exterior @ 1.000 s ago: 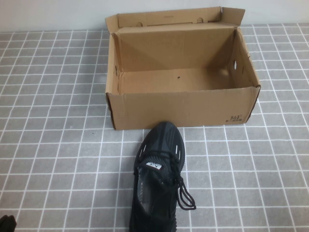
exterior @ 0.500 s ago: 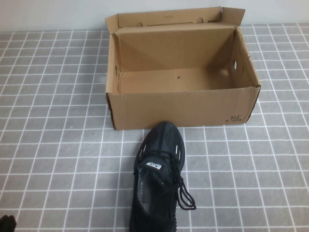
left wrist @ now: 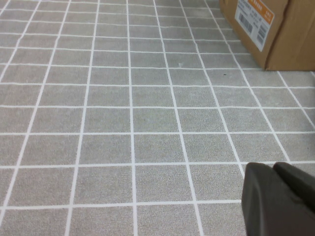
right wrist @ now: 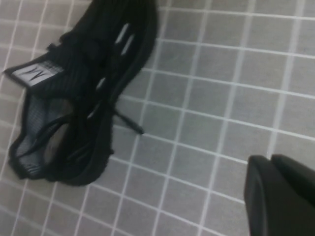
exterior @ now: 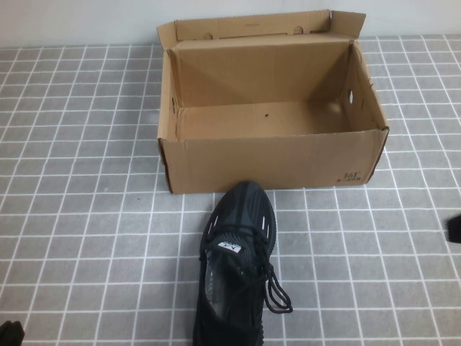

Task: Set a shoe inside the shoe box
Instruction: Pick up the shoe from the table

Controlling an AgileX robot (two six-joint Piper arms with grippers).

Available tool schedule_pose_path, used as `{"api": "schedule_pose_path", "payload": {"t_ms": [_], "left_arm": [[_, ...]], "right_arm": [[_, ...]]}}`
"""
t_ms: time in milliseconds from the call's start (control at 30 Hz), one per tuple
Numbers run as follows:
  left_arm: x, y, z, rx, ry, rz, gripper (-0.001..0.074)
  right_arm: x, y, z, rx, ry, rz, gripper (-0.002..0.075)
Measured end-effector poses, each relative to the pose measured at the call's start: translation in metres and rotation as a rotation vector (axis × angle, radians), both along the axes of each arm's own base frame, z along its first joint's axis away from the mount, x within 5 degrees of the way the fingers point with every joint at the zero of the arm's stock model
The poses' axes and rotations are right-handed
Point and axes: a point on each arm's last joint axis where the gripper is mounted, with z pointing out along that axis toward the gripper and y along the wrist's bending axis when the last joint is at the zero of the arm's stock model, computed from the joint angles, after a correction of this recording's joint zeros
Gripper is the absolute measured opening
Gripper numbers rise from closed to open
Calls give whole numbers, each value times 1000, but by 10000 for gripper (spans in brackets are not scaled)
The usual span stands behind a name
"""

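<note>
My right gripper is going for the black knit sneaker. It will grab the shoe by its opening's edge (exterior: 258, 268) (right wrist: 78, 122), near the tongue on the side of the loose laces.
The black knit sneaker (exterior: 238, 263) lies on the tiled surface in front of the box, toe pointing at the box's front wall, laces loose to its right. It also shows in the right wrist view (right wrist: 78, 93). The brown cardboard shoe box (exterior: 274, 162) stands open and empty behind it, flaps upright; its labelled corner shows in the left wrist view (left wrist: 268, 29). My left gripper (exterior: 9, 333) sits at the near left corner, shut and empty (left wrist: 273, 169). My right gripper (exterior: 455, 227) enters at the right edge, shut and empty (right wrist: 270, 162), to the right of the shoe.
Grey tiled surface with white grid lines (exterior: 86, 216) spreads on all sides of the box and shoe. A pale wall (exterior: 72, 21) runs behind the box.
My right gripper has come into the high view at the right edge. The shoe, box and left gripper have not moved.
</note>
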Motion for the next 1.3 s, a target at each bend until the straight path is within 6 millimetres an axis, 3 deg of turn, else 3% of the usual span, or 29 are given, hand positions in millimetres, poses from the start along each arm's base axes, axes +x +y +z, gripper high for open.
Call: {"api": "schedule_pose_path", "payload": {"t_ms": [100, 267, 433, 600, 933, 1100, 1300], "left_arm": [[0, 0, 0, 0, 0, 0, -1], [0, 0, 0, 0, 0, 0, -1], [0, 0, 0, 0, 0, 0, -1], [0, 0, 0, 0, 0, 0, -1], [0, 0, 0, 0, 0, 0, -1], [0, 0, 0, 0, 0, 0, -1], [0, 0, 0, 0, 0, 0, -1]], "right_arm": [[16, 24, 4, -12, 19, 115, -16], [27, 88, 4, -111, 51, 342, -16], [20, 157, 0, -267, 35, 603, -16], [15, 203, -9, -391, 26, 802, 19], [36, 228, -10, -432, -140, 898, 421], [50, 238, -16, -454, -274, 892, 461], [62, 244, -36, -544, -298, 913, 466]]}}
